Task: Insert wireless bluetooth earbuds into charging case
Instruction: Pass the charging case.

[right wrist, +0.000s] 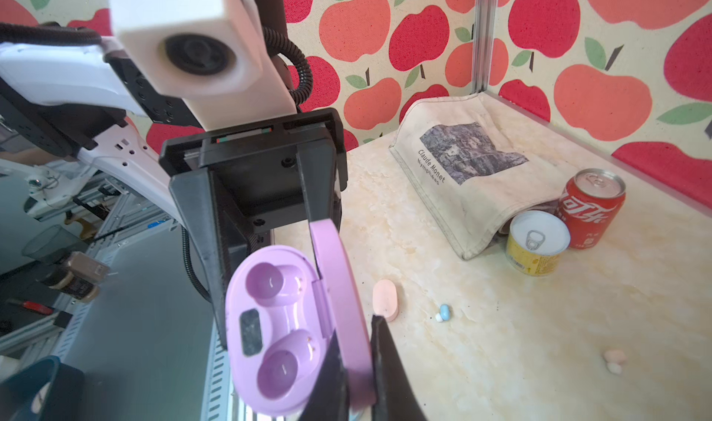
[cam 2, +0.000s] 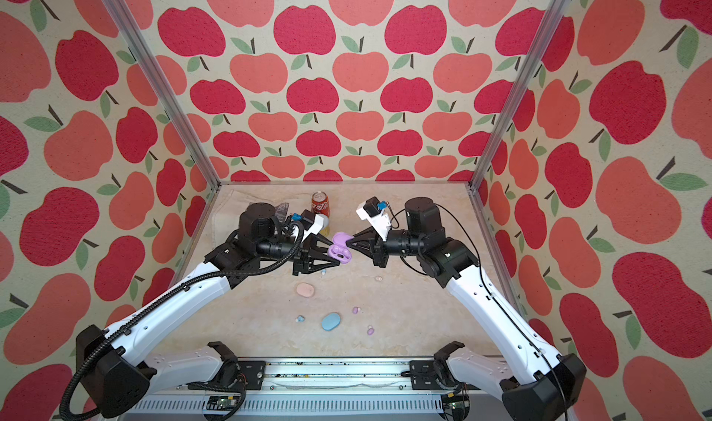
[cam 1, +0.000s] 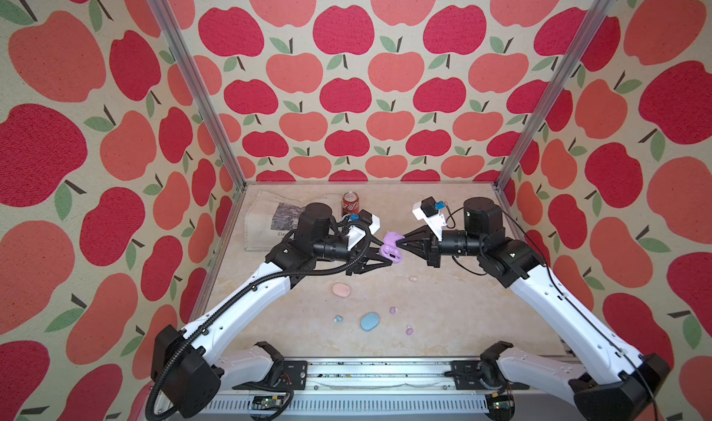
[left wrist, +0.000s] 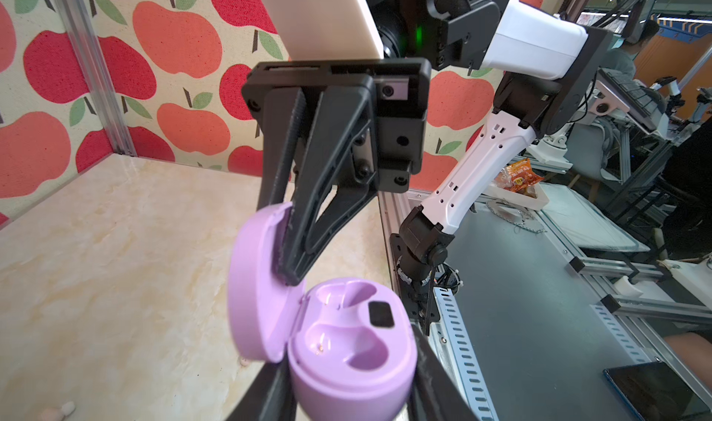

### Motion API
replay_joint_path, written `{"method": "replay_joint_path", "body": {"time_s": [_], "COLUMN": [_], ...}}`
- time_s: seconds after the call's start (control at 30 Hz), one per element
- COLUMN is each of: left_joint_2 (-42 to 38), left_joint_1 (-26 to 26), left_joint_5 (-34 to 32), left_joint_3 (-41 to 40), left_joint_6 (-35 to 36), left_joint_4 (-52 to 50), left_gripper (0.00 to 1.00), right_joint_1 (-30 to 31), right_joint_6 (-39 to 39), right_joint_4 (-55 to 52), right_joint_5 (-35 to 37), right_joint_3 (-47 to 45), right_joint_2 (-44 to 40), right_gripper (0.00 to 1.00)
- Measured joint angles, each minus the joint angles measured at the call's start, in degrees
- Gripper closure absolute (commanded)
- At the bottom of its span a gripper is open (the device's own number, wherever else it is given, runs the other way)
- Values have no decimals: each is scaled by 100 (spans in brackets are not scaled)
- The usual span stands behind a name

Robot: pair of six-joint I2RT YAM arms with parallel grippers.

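Note:
My left gripper, holding the purple case's body beside the wells, should take the raised lid (cam 1: 392, 238), freeing my right gripper for the purple earbuds.
The purple charging case (left wrist: 352, 361) hangs open above the table, both wells empty. My left gripper (left wrist: 352, 394) is shut on its body (cam 1: 390, 255). My right gripper (right wrist: 360, 380) is shut on the raised lid (right wrist: 339, 303), pinching its rim from the opposite side (cam 1: 400, 242). On the table lie loose earbuds: two purple (cam 1: 393, 310) (cam 1: 409, 330), a light blue one (cam 1: 338, 318), a pink one (cam 1: 413, 278) and another blue one (cam 2: 323, 272) under the left gripper. None is held.
A closed pink case (cam 1: 341, 289) and a closed blue case (cam 1: 370, 321) lie nearer the front. At the back stand a red cola can (cam 1: 351, 203) and a yellow tin (right wrist: 537, 241), beside a printed cloth bag (right wrist: 474, 176). Aluminium posts mark the back corners.

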Motion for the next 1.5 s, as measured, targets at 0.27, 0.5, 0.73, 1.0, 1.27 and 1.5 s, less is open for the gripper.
{"method": "replay_joint_path", "body": {"time_s": [0.27, 0.5, 0.73, 1.0, 1.27, 1.5], "left_joint_2": [24, -170, 66, 675, 896, 905], "left_joint_1": [-4, 177, 116, -199, -339, -415], "left_joint_5": [-254, -649, -1158, -1700, -1932, -2129], "left_joint_3": [-90, -144, 673, 1425, 1565, 1585], "left_joint_6": [-579, -785, -125, 942, 1329, 1606], "left_joint_4": [426, 422, -302, -1080, -1381, -1462], "left_gripper": [25, 20, 26, 48, 82, 100], "right_joint_1": [-15, -9, 164, 385, 402, 404], "right_joint_6": [-240, -868, -1360, -1506, -1517, -1268], "right_joint_4": [225, 199, 179, 179, 177, 216], "right_joint_5": [566, 1351, 1794, 1836, 1884, 1991], "right_joint_3": [-216, -254, -267, -267, -420, -466], "right_joint_2": [-295, -442, -437, -400, -402, -402], "right_gripper": [100, 100, 100, 100, 100, 85]}}
